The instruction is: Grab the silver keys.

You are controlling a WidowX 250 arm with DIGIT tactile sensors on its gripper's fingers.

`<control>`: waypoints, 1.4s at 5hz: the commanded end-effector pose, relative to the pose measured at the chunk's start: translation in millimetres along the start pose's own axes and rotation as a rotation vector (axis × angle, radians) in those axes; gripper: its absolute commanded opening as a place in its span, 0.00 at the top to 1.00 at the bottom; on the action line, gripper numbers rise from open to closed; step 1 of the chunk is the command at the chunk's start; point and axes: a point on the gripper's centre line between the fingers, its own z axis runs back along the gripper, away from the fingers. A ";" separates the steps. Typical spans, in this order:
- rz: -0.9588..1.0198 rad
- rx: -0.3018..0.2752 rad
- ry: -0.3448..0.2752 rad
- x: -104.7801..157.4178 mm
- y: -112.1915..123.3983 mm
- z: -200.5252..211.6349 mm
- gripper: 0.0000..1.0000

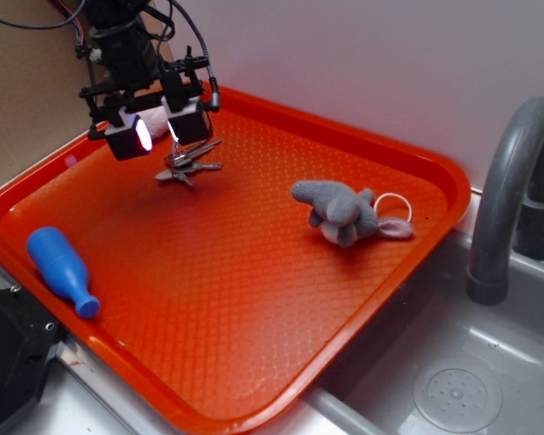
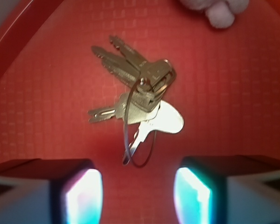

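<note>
The silver keys fan out beyond my fingers, their wire ring reaching toward the gap between them, so next I pinch the wire ring (image 2: pixel 140 166) and lift.
The silver keys (image 1: pixel 189 165) (image 2: pixel 137 95), a small bunch on a wire ring, lie on the orange tray (image 1: pixel 254 299) near its far left corner. My gripper (image 1: pixel 160 131) (image 2: pixel 138 196) hovers just above and a little behind them, open, with nothing between its glowing pads (image 2: pixel 86 196). In the wrist view the keys lie just beyond the fingertips, and the wire loop reaches toward the gap between the pads.
A grey plush toy with a white loop (image 1: pixel 346 211) lies right of the keys. A blue bottle-shaped toy (image 1: pixel 62 268) rests at the tray's left edge. A pale plush (image 2: pixel 214 9) sits at the tray's far side. A sink with a grey faucet (image 1: pixel 508 190) is at right.
</note>
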 end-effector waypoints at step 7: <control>-0.591 -0.075 -0.117 -21.7 24.5 95.7 1.00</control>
